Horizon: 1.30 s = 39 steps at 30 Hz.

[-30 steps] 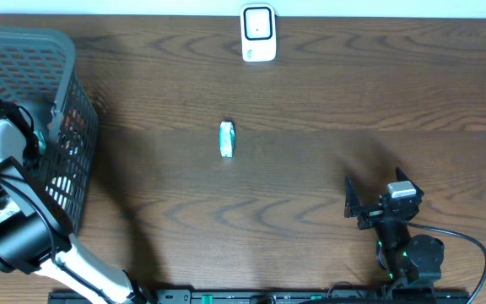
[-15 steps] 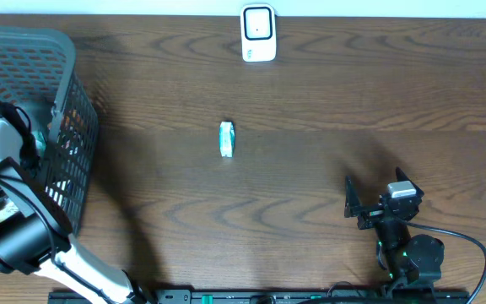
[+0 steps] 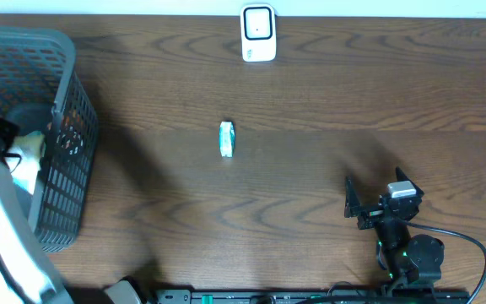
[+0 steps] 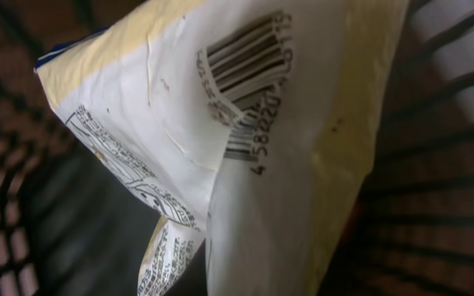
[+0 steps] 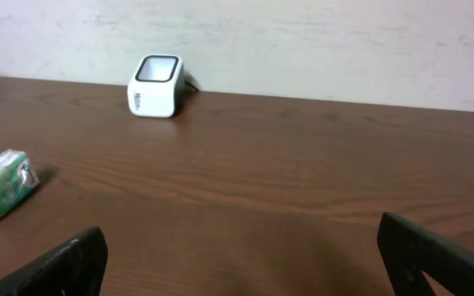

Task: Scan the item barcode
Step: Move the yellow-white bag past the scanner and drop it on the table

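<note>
I need to let go of the white and yellow packet with my left gripper on the table (image 3: 266,128) next to the green and white packet. The white and yellow packet is over the grey basket now.
A white and yellow packet (image 4: 286,164) fills the left wrist view, its barcode (image 4: 245,70) facing the camera, with dark basket mesh behind it. The overhead view shows this item (image 3: 30,150) as a pale shape over the grey basket (image 3: 67,59) at the table's left end. My left gripper (image 3: 13,142) is shut on it, its fingers hidden behind the packet. The white scanner (image 3: 258,34) (image 5: 156,85) stands at the table's far edge. Low at the near right, my right gripper (image 3: 376,201) (image 5: 245,251) is open with only bare table between its fingers.
A small green and white packet (image 3: 226,138) (image 5: 2,186) lies on the brown table (image 3: 327,101) near its middle, between basket and right arm. A black cable (image 3: 471,249) loops from the right arm's base at the near edge.
The left gripper shut on the packet in the basket, and the arm has risen toward the overhead camera with it. The right arm has not moved.
</note>
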### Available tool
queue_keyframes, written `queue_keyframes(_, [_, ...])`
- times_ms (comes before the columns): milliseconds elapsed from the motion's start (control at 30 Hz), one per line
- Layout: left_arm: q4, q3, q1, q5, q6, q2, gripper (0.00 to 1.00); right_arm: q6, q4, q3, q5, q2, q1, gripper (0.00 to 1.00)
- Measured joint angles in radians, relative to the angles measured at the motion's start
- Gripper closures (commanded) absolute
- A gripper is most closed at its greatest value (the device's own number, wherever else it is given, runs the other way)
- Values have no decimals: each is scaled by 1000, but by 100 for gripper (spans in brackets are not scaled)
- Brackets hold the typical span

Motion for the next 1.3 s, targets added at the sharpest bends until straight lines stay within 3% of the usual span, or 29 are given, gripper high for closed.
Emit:
queue_keyframes(267, [121,5,-135,44,0,-360,93,0,0,0,0,0,0,1])
queue_keyframes(567, [146,14,-510,47,8,-501,93,0,0,0,0,0,0,1])
queue_keyframes(767, [84,14,-787,29,27,-356,93,0,0,0,0,0,0,1])
queue_keyframes(967, [63,14,-1020,-95,31,-71,92,0,0,0,0,0,0,1])
queue_keyframes(1300, [68,37,-1166,-193,31,341,93,0,0,0,0,0,0,1])
